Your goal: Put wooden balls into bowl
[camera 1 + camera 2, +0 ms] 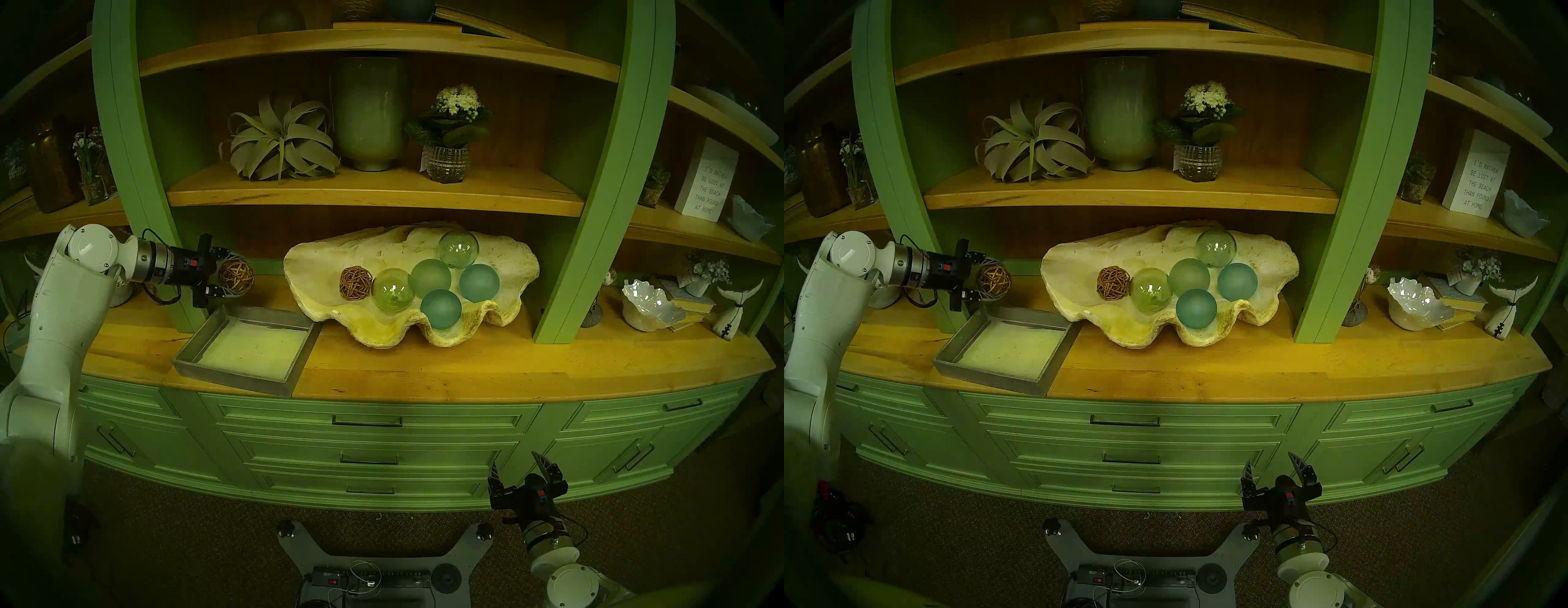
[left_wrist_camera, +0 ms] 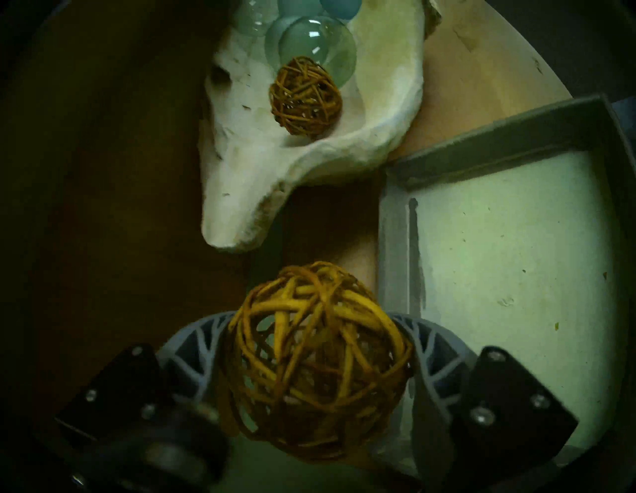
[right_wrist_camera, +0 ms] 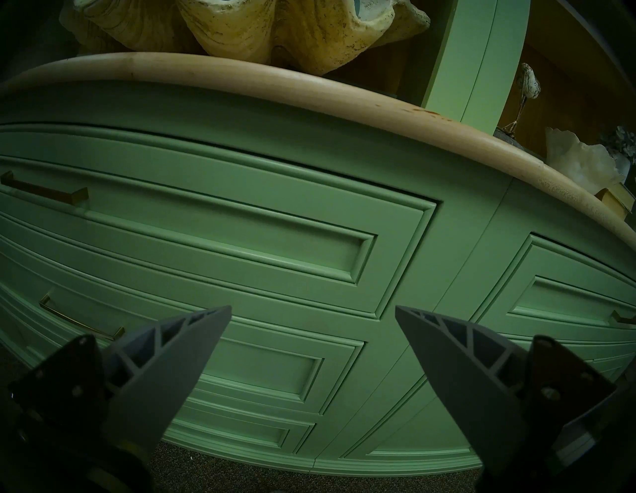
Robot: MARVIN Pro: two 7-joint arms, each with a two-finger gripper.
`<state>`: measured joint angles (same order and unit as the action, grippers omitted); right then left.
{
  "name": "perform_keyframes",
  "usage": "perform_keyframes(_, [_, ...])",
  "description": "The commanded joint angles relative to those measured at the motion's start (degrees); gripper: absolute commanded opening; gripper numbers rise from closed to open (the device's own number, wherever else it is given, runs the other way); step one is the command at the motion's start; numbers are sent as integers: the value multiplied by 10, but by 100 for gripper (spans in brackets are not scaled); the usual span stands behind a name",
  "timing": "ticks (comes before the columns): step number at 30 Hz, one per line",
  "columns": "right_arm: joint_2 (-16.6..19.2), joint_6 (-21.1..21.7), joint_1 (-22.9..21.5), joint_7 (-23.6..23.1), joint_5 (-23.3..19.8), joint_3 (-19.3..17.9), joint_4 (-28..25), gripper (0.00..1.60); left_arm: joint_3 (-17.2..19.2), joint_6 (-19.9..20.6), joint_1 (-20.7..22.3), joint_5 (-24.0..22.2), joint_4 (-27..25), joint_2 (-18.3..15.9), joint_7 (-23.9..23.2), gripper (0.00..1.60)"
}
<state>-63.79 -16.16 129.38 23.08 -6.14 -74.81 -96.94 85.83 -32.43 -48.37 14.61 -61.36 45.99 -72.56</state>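
Observation:
The rattan ball in my left gripper, now above the tray's far edge, will be released in the clam shell (image 1: 330, 291) (image 2: 310, 156), against the side of the second rattan ball that faces the tray.
My left gripper (image 1: 233, 275) is shut on a brown woven rattan ball (image 1: 236, 276), held in the air above the far edge of the grey tray, left of the clam shell. In the left wrist view the ball (image 2: 318, 361) sits between the two bent fingers. The second rattan ball (image 1: 355, 283) lies inside the big cream clam shell bowl (image 1: 322, 259), at its left, touching a clear green glass ball (image 1: 392, 290). It also shows in the left wrist view (image 2: 304, 97). My right gripper (image 1: 519, 463) is open and empty, low in front of the drawers.
Several green and teal glass balls (image 1: 441, 309) fill the shell's middle. A shallow grey square tray (image 1: 186, 361) stands on the wooden counter left of the shell. Green cabinet posts (image 1: 594, 212) flank the shell's bay. A small white ruffled bowl (image 1: 651, 303) stands at the right.

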Motion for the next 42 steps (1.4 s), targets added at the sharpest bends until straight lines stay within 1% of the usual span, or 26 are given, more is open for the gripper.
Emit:
perform_keyframes(1, [-1, -4, -5, 0, 1, -1, -12, 160, 39, 38, -38, -72, -68, -21, -35, 0])
perform_keyframes(4, [-1, -4, -5, 0, 1, -1, -11, 160, 51, 66, -64, -103, -87, -19, -50, 0])
perform_keyframes(9, [-1, -4, -6, 0, 1, -1, -11, 160, 79, 125, -97, -174, -107, 0, -78, 0])
perform_keyframes(12, [-1, -4, -6, 0, 1, -1, -11, 160, 99, 155, -102, -218, -119, 15, -85, 0])
perform_keyframes(13, [-1, -4, -6, 0, 1, -1, -11, 160, 99, 155, -102, -218, -119, 15, -85, 0])
perform_keyframes(14, [-1, -4, -6, 0, 1, -1, -12, 160, 106, 171, -106, -231, -126, 20, -89, 0])
perform_keyframes(15, [-1, -4, -5, 0, 1, -1, -12, 160, 114, 192, -111, -257, -138, 33, -92, 0])
perform_keyframes(16, [-1, -4, -5, 0, 1, -1, -12, 160, 114, 192, -111, -257, -138, 33, -92, 0])
perform_keyframes(18, [-1, -4, -5, 0, 1, -1, -12, 160, 119, 211, -116, -281, -150, 48, -95, 0])
perform_keyframes(19, [-1, -4, -5, 0, 1, -1, -13, 160, 124, 241, -121, -304, -162, 61, -96, 0])
perform_keyframes(22, [-1, -4, -5, 0, 1, -1, -13, 160, 126, 256, -124, -321, -177, 72, -94, 0])
perform_keyframes(23, [0, -4, -5, 0, 1, -1, -14, 160, 125, 278, -126, -333, -189, 81, -88, 0])
perform_keyframes(24, [0, -4, -4, 0, 1, -1, -14, 160, 124, 283, -127, -335, -190, 85, -81, 0])
perform_keyframes(25, [0, -4, -4, 0, 1, -1, -15, 160, 126, 311, -130, -339, -196, 89, -73, 0])
perform_keyframes(27, [0, -4, -4, 0, 1, -1, -15, 160, 123, 301, -127, -342, -185, 93, -62, 0])
perform_keyframes(28, [0, -4, -3, 0, 1, -1, -16, 160, 123, 324, -129, -343, -189, 95, -49, 0])
perform_keyframes(29, [0, -4, -3, 0, 1, -1, -17, 160, 122, 364, -127, -340, -190, 98, -39, 0])
perform_keyframes(30, [0, -4, -3, 0, 1, -1, -17, 160, 115, 349, -123, -339, -184, 98, -25, 0])
perform_keyframes(31, [0, -4, -3, 0, 1, -1, -17, 160, 113, 352, -118, -336, -181, 100, -19, 0])
perform_keyframes(32, [0, -4, -3, 0, 1, -1, -17, 160, 111, 380, -117, -331, -184, 101, -3, 0])
perform_keyframes(33, [0, -4, -3, 0, 1, -1, -18, 160, 108, 374, -111, -328, -176, 103, -2, 0])
perform_keyframes(35, [0, -4, -2, 0, 1, -2, -18, 160, 93, 400, -105, -322, -172, 101, 16, 0])
perform_keyframes(37, [1, -3, -2, 0, 1, -2, -18, 160, 81, 420, -98, -319, -167, 104, 26, 0])
perform_keyframes(38, [1, -3, -2, 0, 1, -2, -19, 160, 72, 439, -94, -314, -168, 103, 29, 0])
perform_keyframes(41, [1, -3, -2, 0, 1, -2, -19, 160, 46, 462, -81, -308, -156, 102, 37, 0])
perform_keyframes(42, [1, -3, -2, 0, 1, -2, -19, 160, 35, 481, -78, -299, -154, 100, 39, 0])
